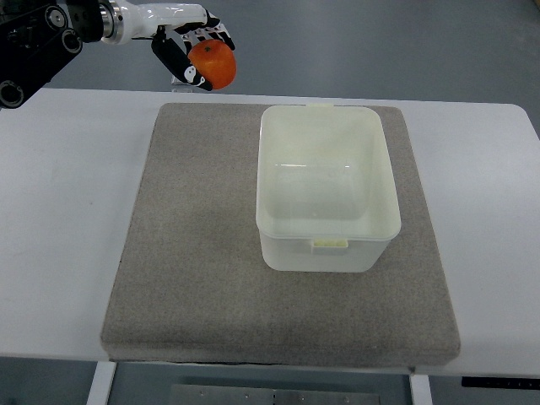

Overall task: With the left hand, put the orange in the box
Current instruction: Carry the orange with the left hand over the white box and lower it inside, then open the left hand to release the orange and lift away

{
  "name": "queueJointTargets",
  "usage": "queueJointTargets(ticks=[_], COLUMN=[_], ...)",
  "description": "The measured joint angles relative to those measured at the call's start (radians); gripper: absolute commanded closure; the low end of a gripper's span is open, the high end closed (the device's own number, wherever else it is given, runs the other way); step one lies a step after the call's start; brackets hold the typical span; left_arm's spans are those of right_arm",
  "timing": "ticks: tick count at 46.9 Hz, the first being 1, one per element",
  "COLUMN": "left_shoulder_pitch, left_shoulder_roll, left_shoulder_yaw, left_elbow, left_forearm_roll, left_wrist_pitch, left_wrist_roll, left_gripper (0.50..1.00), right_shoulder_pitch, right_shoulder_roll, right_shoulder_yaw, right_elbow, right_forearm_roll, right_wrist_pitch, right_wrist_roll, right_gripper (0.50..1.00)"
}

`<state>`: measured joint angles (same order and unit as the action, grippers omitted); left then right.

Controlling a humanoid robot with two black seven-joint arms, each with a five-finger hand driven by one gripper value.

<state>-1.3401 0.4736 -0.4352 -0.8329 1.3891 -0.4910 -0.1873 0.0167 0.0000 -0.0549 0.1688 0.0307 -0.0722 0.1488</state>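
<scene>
Next, my left gripper lets go of the orange, now held over the table's far edge, so that it rests in the box's front corner [283, 199] next to the wide bare part of the mat.
My left hand [196, 52] comes in from the upper left and is shut on the orange [213, 65], holding it in the air over the table's far edge, up and to the left of the box. The box [327, 187] is a pale, translucent plastic tub, open at the top and empty, standing on the right half of a grey mat [194, 245]. The right arm does not show.
The grey mat lies on a white table [59, 211]. The table's front edge and frame [253, 392] show at the bottom. Grey floor lies beyond the far edge.
</scene>
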Motion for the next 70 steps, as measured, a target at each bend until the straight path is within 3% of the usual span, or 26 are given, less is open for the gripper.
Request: queueJointTargets(ticks=[7,16,33,43,46,51,57,59,61,70], left_shoulder_pitch=[-0.004,-0.043,-0.032,-0.015,-0.001,0.016,0.027,0.027,0.028,0.029], left_shoulder_roll=[0.042,0.028,-0.132,-0.170,-0.182,-0.201,-0.217,-0.220,-0.223,-0.226], left_shoulder_yaw=[-0.005,0.001,0.063,0.085,0.087,0.087,0.086,0.085,0.085,0.074], left_elbow=[-0.209,-0.340,-0.341,-0.289,-0.276,-0.246,-0.232,-0.227,-0.221,-0.207], left_forearm_roll=[0.001,0.014,0.122,0.137,0.144,0.173,0.177,0.177,0.177,0.165], left_wrist_pitch=[-0.006,-0.025,-0.054,-0.053,-0.047,-0.040,-0.038,-0.038,-0.038,-0.037], left_wrist_roll=[0.004,0.017,0.025,0.025,0.025,0.025,0.026,0.026,0.026,0.026], left_gripper=[1.000,1.000,1.000,1.000,0.890,0.750,0.707,0.590,0.525,0.506], right_shoulder_pitch=[0.000,0.000,0.000,0.000,0.000,0.000,0.000,0.000,0.000,0.000], right_shoulder_roll=[0.000,0.000,0.000,0.000,0.000,0.000,0.000,0.000,0.000,0.000], right_shoulder_yaw=[0.000,0.000,0.000,0.000,0.000,0.000,0.000,0.000,0.000,0.000], right_elbow=[-0.001,0.000,0.000,0.000,0.000,0.000,0.000,0.000,0.000,0.000], right_forearm_roll=[0.000,0.000,0.000,0.000,0.000,0.000,0.000,0.000,0.000,0.000], right_wrist_pitch=[0.000,0.000,0.000,0.000,0.000,0.000,0.000,0.000,0.000,0.000], right_wrist_roll=[0.000,0.000,0.000,0.000,0.000,0.000,0.000,0.000,0.000,0.000], right_gripper=[0.574,0.574,0.574,0.574,0.574,0.574,0.574,0.574,0.574,0.574])
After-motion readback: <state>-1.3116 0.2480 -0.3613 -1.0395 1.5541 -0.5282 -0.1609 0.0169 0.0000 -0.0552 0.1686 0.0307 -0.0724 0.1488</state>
